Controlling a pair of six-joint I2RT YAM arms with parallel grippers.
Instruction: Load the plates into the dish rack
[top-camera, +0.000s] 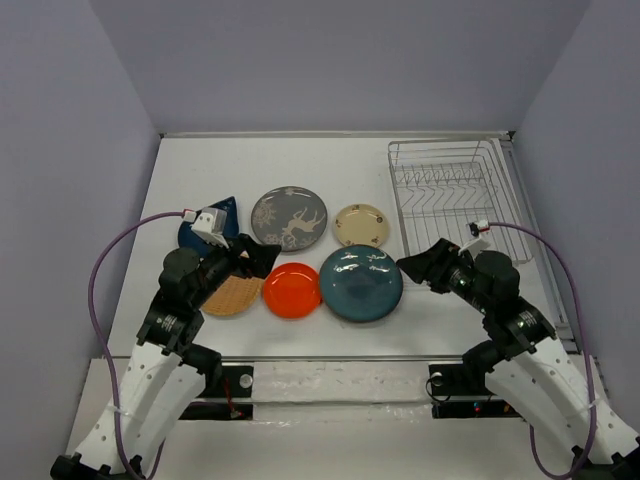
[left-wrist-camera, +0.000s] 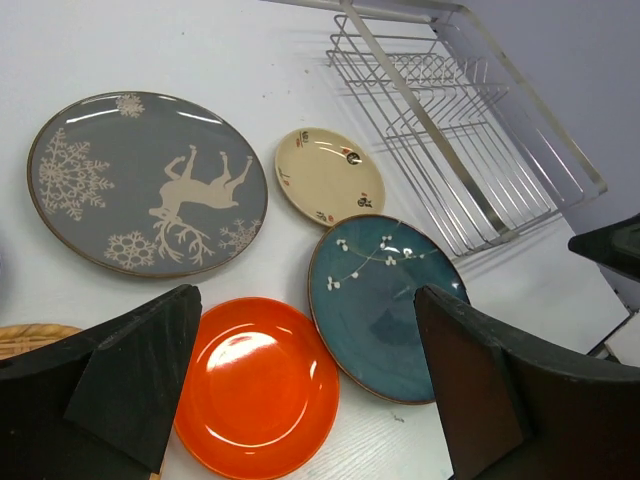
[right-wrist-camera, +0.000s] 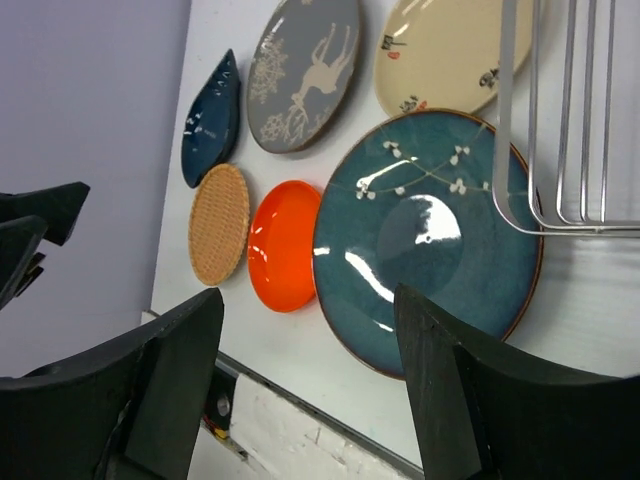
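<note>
I grab the teal plate next with my right gripper, closing on the plate's rim (top-camera: 400, 297) (right-wrist-camera: 523, 312) next to the near corner of the dish rack.
Six plates lie flat on the white table: teal (top-camera: 361, 283), grey deer (top-camera: 289, 218), cream (top-camera: 361, 225), orange-red (top-camera: 292, 290), tan waffle (top-camera: 232, 296) and dark blue leaf (top-camera: 215, 222), the last partly hidden by my left arm. The wire dish rack (top-camera: 455, 195) stands at the far right with no plates in it. My left gripper (top-camera: 258, 262) is open and empty above the orange-red plate (left-wrist-camera: 258, 385). My right gripper (top-camera: 415, 268) is open and empty just right of the teal plate (right-wrist-camera: 430, 240), near the rack's front corner (right-wrist-camera: 560, 120).
The rack sits directly on the white table against the right wall. Purple walls close in the table on the left, back and right. A metal rail (top-camera: 330, 362) runs along the near table edge. Cables loop from both wrists.
</note>
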